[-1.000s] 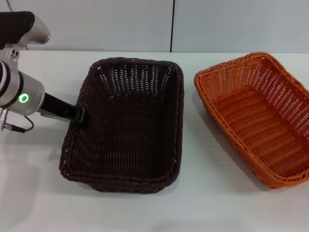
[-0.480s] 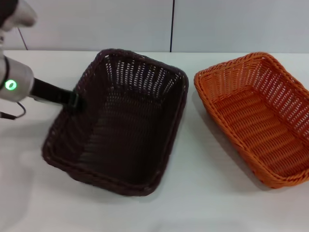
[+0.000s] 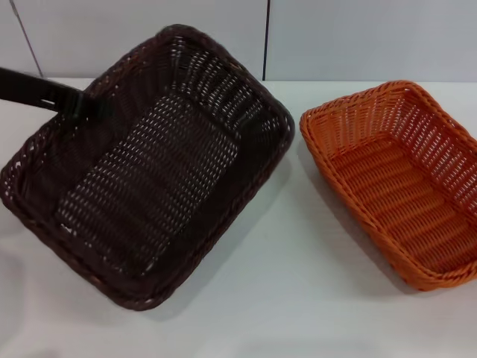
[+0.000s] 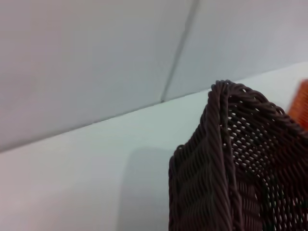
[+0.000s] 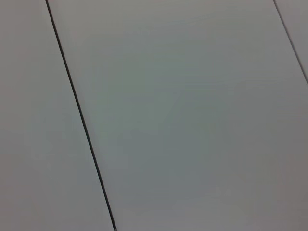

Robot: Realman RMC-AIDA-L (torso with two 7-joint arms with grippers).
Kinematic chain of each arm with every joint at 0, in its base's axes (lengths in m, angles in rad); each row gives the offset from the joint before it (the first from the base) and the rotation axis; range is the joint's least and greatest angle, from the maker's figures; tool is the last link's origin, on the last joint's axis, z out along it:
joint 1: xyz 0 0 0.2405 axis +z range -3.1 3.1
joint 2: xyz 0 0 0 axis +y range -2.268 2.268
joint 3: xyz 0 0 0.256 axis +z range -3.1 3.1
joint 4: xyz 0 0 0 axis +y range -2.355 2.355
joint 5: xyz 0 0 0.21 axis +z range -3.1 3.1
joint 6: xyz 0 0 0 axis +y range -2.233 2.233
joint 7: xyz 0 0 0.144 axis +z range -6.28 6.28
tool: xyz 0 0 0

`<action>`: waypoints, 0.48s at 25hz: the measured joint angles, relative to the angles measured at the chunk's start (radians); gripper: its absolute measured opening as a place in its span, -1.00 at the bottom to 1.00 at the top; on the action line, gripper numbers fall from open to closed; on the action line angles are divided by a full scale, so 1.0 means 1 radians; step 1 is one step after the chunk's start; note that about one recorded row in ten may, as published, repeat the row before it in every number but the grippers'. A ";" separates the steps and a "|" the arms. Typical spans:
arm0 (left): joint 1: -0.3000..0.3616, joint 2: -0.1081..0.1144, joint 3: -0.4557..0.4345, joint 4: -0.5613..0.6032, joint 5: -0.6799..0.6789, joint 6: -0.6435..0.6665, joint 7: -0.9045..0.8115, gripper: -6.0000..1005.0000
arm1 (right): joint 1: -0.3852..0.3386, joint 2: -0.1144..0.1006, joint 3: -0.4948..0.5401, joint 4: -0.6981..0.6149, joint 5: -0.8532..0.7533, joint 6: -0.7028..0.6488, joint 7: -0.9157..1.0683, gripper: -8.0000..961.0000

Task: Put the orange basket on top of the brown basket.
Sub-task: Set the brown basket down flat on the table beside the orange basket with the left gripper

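Note:
My right gripper closes next on the orange basket's long outer rim (image 3: pixel 470 137), away from the brown basket.
The brown basket (image 3: pixel 149 179) is lifted off the table and tilted, its far-left rim raised toward the wall. My left gripper (image 3: pixel 86 106) is shut on that left rim and reaches in from the left edge of the head view. A corner of the brown basket (image 4: pixel 216 163) shows at the lower right of the left wrist view. The orange basket (image 3: pixel 402 179) sits flat on the white table (image 3: pixel 298 291) at the right, empty and apart from the brown one. A blurred orange sliver (image 4: pixel 301 103) of it shows in the left wrist view. My right gripper is out of view.
A grey panelled wall (image 3: pixel 335 37) with a dark vertical seam stands behind the table. The right wrist view shows only wall panels (image 5: pixel 183 115). A strip of bare table separates the two baskets.
My left gripper has risen and moved back-left with the brown basket's rim, lifting and swinging the basket to the left and closer to the camera. The orange basket has not moved.

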 joint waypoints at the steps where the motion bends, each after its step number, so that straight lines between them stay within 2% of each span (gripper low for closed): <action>1: -0.011 0.013 0.005 -0.017 -0.015 -0.047 0.078 -0.58 | 0.000 0.000 0.001 0.001 0.000 0.000 0.000 0.75; 6: -0.028 0.015 0.006 -0.020 -0.021 -0.088 0.138 -0.58 | 0.000 0.000 0.001 0.000 0.000 0.000 0.000 0.75; 8: -0.062 0.006 0.038 -0.005 -0.024 -0.131 0.261 -0.58 | 0.000 0.000 0.001 0.000 0.000 0.000 0.000 0.75; 11: -0.070 0.001 0.055 0.004 -0.025 -0.130 0.284 -0.58 | 0.000 0.001 0.001 0.001 0.000 0.000 0.000 0.75; 12: -0.093 -0.016 0.100 0.037 -0.022 -0.106 0.323 -0.58 | 0.000 0.001 0.001 0.001 0.000 0.000 0.000 0.75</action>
